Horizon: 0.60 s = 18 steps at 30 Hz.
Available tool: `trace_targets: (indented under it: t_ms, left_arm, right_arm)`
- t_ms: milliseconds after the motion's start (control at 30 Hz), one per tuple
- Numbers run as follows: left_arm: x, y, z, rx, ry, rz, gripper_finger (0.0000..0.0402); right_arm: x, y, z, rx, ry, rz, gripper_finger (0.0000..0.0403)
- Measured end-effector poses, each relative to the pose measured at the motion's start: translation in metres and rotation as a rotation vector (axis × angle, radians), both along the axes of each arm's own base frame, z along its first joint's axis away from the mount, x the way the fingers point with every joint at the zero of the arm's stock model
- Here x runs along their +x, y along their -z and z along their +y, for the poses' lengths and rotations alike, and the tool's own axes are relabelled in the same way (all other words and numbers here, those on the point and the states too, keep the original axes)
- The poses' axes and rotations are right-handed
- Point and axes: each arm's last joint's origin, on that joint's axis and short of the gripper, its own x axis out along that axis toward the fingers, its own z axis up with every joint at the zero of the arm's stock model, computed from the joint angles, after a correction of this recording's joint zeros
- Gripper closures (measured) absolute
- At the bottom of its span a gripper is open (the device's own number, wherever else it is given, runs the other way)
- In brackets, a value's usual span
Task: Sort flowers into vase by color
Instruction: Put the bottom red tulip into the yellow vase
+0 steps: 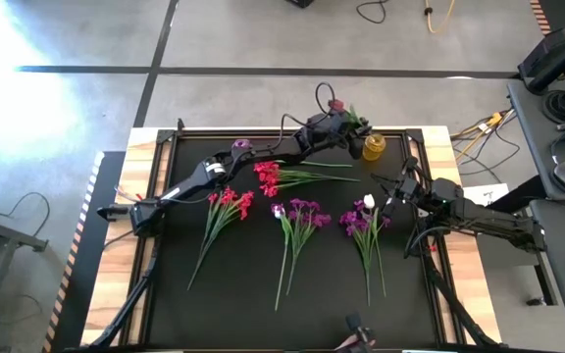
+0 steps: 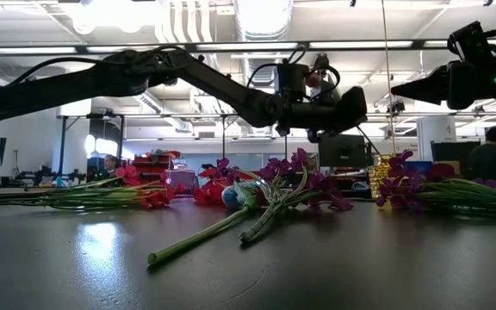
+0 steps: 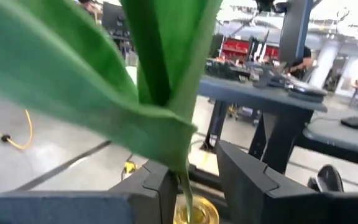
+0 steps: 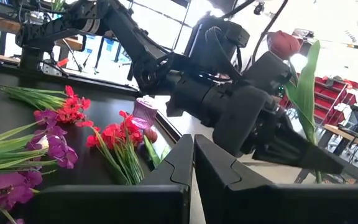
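Note:
I need to grip below the leaves (image 3: pixel 184 180), as the tulip's stem slants over the yellow vase in my left gripper's open fingers, and then pass it to my right gripper.
A dark pink tulip bud (image 4: pixel 284 43) on a green stem with long leaves (image 3: pixel 148 68) stands upright between the open fingers of my left gripper (image 1: pixel 361 130), at the table's far right. The stem's lower end (image 3: pixel 186 190) reaches down to the mouth of a yellow vase (image 1: pixel 373 147). Red flowers (image 1: pixel 229 203) and purple flowers (image 1: pixel 302 213) lie flat on the black mat. A third bunch, purple with a white bud (image 1: pixel 366 211), lies to their right. My right gripper (image 1: pixel 398 186) waits shut at the right side, holding nothing. My left gripper's fingers come level at the tulip and stand on either side of its stem, above the yellow vase (image 3: pixel 194 211). The stem (image 3: pixel 182 177) runs right beside the inner edge of one finger (image 3: pixel 157 186). I cannot tell whether they touch.
A pale purple glass vase (image 4: pixel 145 112) stands at the far left of the mat, under my left arm (image 1: pixel 263 152). Another red bunch (image 1: pixel 268 176) lies near the mat's far middle. Wooden table edges frame the mat (image 1: pixel 165 294). Cables lie on the floor beyond.

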Motion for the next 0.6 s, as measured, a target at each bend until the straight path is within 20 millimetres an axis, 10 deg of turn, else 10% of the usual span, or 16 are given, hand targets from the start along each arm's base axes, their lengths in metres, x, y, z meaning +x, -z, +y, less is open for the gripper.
trace_targets:
  t_ms: [600]
  left_arm:
    - [-0.014, -0.031, -0.008, -0.001, 0.031, 0.316, 0.021]
  right_arm:
    - [0.0, 0.0, 0.0, 0.0, 0.0, 0.0, 0.0394]
